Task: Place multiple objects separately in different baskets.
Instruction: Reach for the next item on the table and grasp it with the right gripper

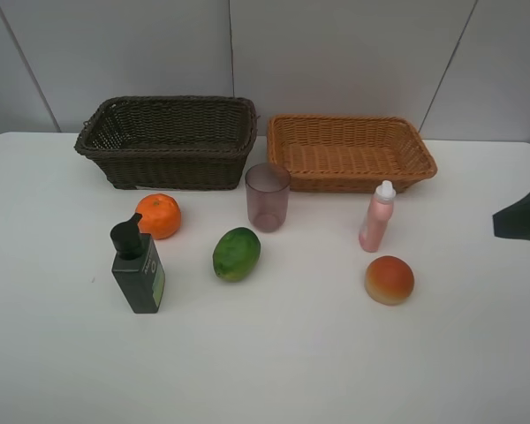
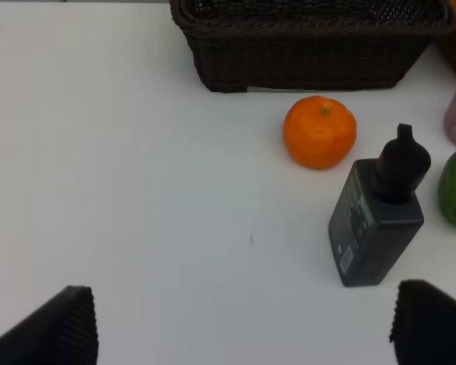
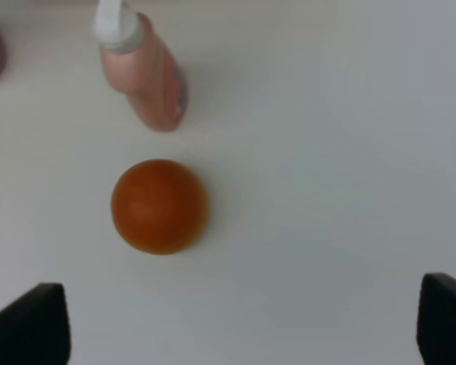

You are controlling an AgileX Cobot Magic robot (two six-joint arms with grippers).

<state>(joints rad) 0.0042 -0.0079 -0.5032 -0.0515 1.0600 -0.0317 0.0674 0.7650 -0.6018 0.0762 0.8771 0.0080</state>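
Observation:
The round brown bread bun beside the pink white-capped bottle will have my right gripper close around the middle of the bread bun [image 1: 389, 281] [image 3: 159, 207].
The dark brown basket [image 1: 168, 141] and the light tan basket [image 1: 349, 152] stand side by side at the back, both with nothing in them. In front stand the mauve cup [image 1: 268, 196], orange tangerine [image 1: 159, 216], green oval fruit [image 1: 237, 253], dark green pump bottle [image 1: 138, 268], pink white-capped bottle [image 1: 377, 216] and round brown bread bun [image 1: 389, 280]. My left gripper [image 2: 243, 331] is open and empty, above the table short of the pump bottle [image 2: 378, 217] and tangerine [image 2: 319, 131]. My right gripper [image 3: 239, 323] is open and empty, short of the bread bun [image 3: 159, 205] and pink bottle [image 3: 144, 72].
The white table [image 1: 274, 362] runs back to a grey wall. A dark part of the right arm [image 1: 523, 215] shows at the right edge of the exterior view. The left arm is out of that view.

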